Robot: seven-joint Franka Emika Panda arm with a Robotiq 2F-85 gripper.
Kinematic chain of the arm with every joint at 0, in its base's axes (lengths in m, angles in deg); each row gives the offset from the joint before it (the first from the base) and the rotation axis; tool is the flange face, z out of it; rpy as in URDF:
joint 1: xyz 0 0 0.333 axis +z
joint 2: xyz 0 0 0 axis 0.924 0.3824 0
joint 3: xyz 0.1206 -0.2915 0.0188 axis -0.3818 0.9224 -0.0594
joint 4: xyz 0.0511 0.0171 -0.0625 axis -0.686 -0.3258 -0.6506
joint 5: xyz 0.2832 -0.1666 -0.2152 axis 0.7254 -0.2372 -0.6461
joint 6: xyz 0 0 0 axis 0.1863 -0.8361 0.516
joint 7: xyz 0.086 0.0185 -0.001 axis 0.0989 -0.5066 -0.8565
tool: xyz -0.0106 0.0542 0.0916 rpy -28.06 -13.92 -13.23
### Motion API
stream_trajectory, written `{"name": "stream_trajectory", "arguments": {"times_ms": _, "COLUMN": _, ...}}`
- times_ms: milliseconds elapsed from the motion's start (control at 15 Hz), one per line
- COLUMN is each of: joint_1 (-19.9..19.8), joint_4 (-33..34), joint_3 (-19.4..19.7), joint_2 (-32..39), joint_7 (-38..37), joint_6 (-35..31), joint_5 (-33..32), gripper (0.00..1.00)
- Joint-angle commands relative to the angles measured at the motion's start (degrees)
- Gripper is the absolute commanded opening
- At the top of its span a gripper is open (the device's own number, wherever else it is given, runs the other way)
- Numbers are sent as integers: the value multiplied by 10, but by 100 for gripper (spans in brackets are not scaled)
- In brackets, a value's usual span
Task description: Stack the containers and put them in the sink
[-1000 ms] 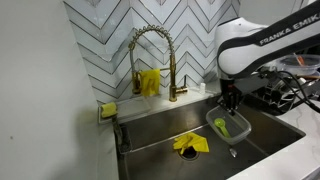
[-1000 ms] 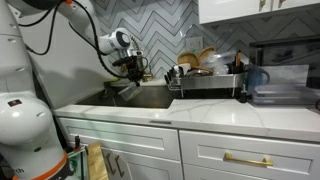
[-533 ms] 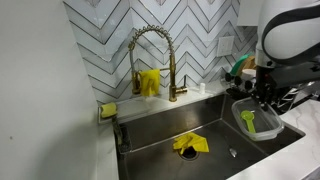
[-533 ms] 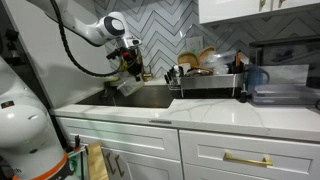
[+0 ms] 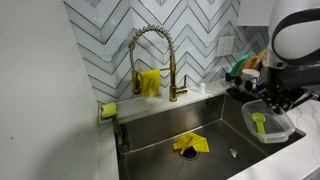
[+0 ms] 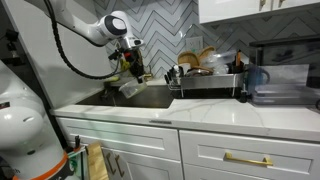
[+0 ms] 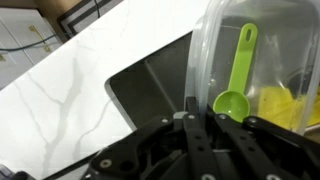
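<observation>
My gripper needs to release the see-through container on the white counter (image 5: 311,120) next to the sink, in front of the black dish rack.
My gripper (image 5: 272,101) is shut on the rim of a see-through container (image 5: 266,124) with a green scoop (image 5: 259,122) inside. It hangs tilted over the right end of the steel sink (image 5: 160,128). In the wrist view the fingers (image 7: 190,112) pinch the container (image 7: 225,40) wall, and the green scoop (image 7: 238,72) lies just behind it, above the sink (image 7: 150,85). In an exterior view the gripper (image 6: 131,72) holds the container (image 6: 128,88) above the sink (image 6: 145,98). I cannot tell whether one tub or a stack is held.
A yellow cloth (image 5: 190,143) lies on the sink floor. A gold spring-neck faucet (image 5: 150,50) stands behind, with another yellow cloth (image 5: 150,82) beside it. A sponge (image 5: 107,110) sits at the sink's left corner. A loaded dish rack (image 6: 205,80) stands on the counter.
The gripper, still shut on the container, has carried it up out of the basin and toward the sink's right end, tilting it.
</observation>
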Motion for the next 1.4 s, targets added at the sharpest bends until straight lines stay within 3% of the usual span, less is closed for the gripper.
{"name": "stream_trajectory", "arguments": {"times_ms": 0, "joint_1": -41, "joint_4": -10, "joint_3": 22, "joint_2": -16, "joint_7": -30, "joint_6": 33, "joint_5": 26, "gripper": 1}}
{"name": "stream_trajectory", "arguments": {"times_ms": 600, "joint_1": -145, "joint_4": -83, "joint_3": 106, "joint_2": -82, "joint_7": -94, "joint_6": 36, "joint_5": 66, "gripper": 1}}
{"name": "stream_trajectory", "arguments": {"times_ms": 667, "joint_1": -153, "joint_4": -91, "joint_3": 109, "joint_2": -85, "joint_7": -108, "joint_6": 20, "joint_5": 72, "gripper": 1}}
{"name": "stream_trajectory", "arguments": {"times_ms": 733, "joint_1": -148, "joint_4": -56, "joint_3": 97, "joint_2": -51, "joint_7": -83, "joint_6": 40, "joint_5": 52, "gripper": 6}}
{"name": "stream_trajectory", "arguments": {"times_ms": 1000, "joint_1": -171, "joint_4": -63, "joint_3": 106, "joint_2": -52, "joint_7": -109, "joint_6": 34, "joint_5": 52, "gripper": 1}}
{"name": "stream_trajectory", "arguments": {"times_ms": 1333, "joint_1": -219, "joint_4": -59, "joint_3": 147, "joint_2": -31, "joint_7": -132, "joint_6": -46, "joint_5": 58, "gripper": 1}}
